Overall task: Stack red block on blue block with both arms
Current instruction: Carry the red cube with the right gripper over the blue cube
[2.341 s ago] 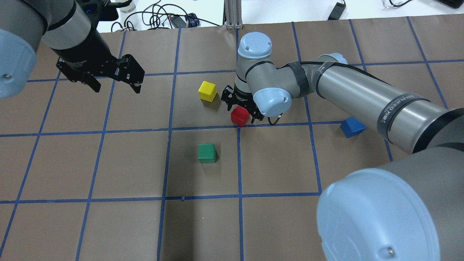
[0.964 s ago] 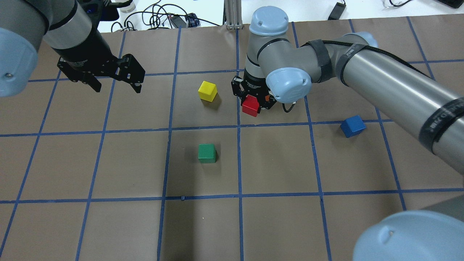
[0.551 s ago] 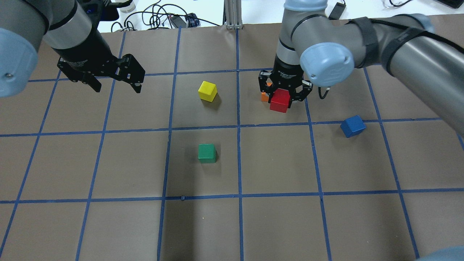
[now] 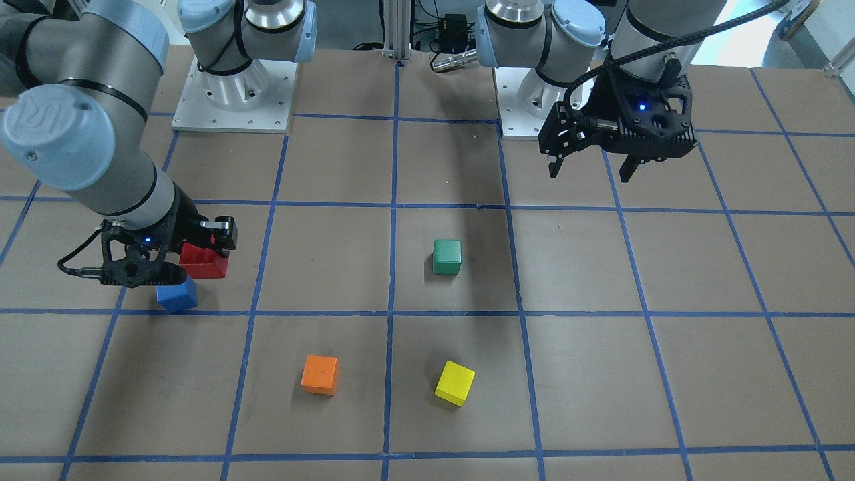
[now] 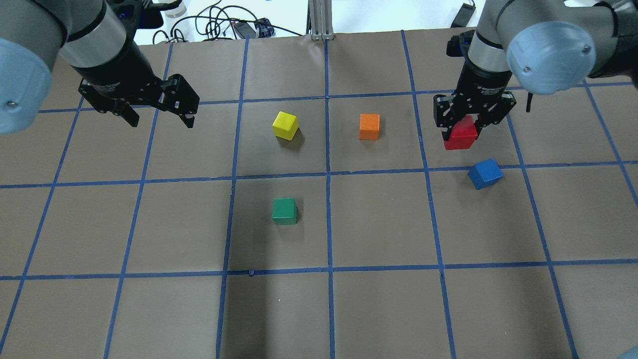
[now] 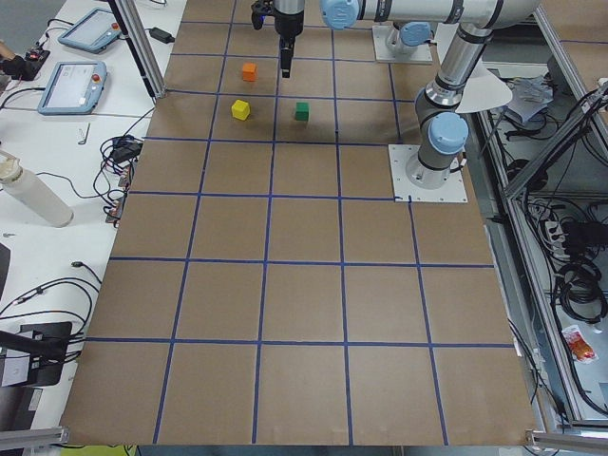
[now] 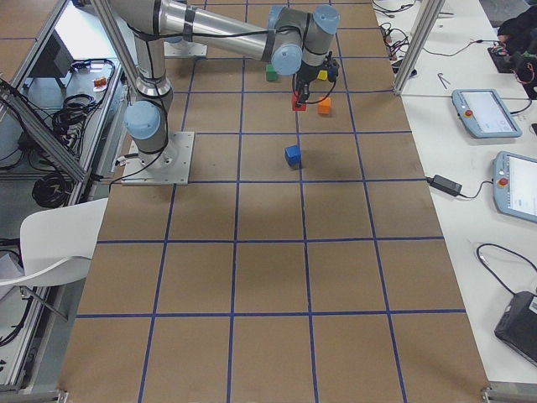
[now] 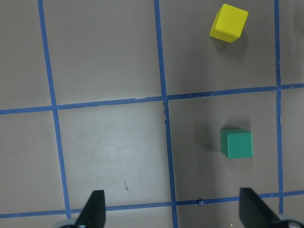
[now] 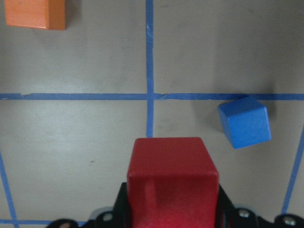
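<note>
The robot's right gripper needs to release the red block on the top side of the blue block [image 4: 163,292] [image 9: 248,126] next to the tape line.
My right gripper [image 5: 463,130] is shut on the red block [image 5: 460,135] and holds it above the table. The blue block [image 5: 485,173] lies on the brown table, turned a little askew, just near and to the right of the held block. In the right wrist view the red block [image 9: 173,175] fills the bottom centre, with the blue block [image 9: 244,122] ahead to the right. In the front view the red block [image 4: 204,262] hangs beside the blue block [image 4: 177,294]. My left gripper [image 5: 161,122] is open and empty, high over the table's left side.
A yellow cube [image 5: 285,124], an orange cube [image 5: 369,126] and a green cube [image 5: 284,210] sit around the table's middle. The left wrist view shows the green cube [image 8: 236,143] and the yellow cube [image 8: 229,23] below. Cables [image 5: 219,25] lie beyond the far edge.
My right gripper lifted the red block from the table's middle and carried it right, close to the blue block. The orange cube came into sight. The left arm has not moved.
</note>
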### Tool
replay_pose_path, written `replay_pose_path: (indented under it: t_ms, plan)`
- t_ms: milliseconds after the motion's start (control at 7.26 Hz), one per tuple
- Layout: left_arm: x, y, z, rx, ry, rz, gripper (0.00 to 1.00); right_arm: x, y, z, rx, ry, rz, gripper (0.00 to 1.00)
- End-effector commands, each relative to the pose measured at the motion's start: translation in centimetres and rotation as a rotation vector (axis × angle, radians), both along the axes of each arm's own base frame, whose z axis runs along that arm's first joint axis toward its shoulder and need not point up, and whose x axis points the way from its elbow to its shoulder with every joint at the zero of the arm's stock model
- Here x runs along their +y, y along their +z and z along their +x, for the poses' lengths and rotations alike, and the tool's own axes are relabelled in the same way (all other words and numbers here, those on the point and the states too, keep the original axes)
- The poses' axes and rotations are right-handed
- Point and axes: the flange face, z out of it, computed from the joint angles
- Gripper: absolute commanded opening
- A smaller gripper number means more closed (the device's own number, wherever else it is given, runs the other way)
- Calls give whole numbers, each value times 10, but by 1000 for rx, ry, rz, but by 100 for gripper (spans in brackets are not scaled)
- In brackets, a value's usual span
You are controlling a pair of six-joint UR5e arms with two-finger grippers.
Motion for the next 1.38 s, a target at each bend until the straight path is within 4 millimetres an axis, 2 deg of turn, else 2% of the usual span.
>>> replay_pose_path:
  t_ms: [0,138,688,964,1239]
  plan:
    - [0,0,0,0,0,-1,100,2,-15,-49,-28,129,24,0]
    - [0,0,0,0,0,-1,100,5,-24,-66,-46,156,29,0]
    - [0,0,0,0,0,-1,100,8,-74,-70,-13,224,-94,0]
    - [0,0,0,0,0,1,100,10,-85,-88,-10,234,-99,0]
    - [-1,-1,0,0,0,2,100,15,-95,-91,-17,231,-80,0]
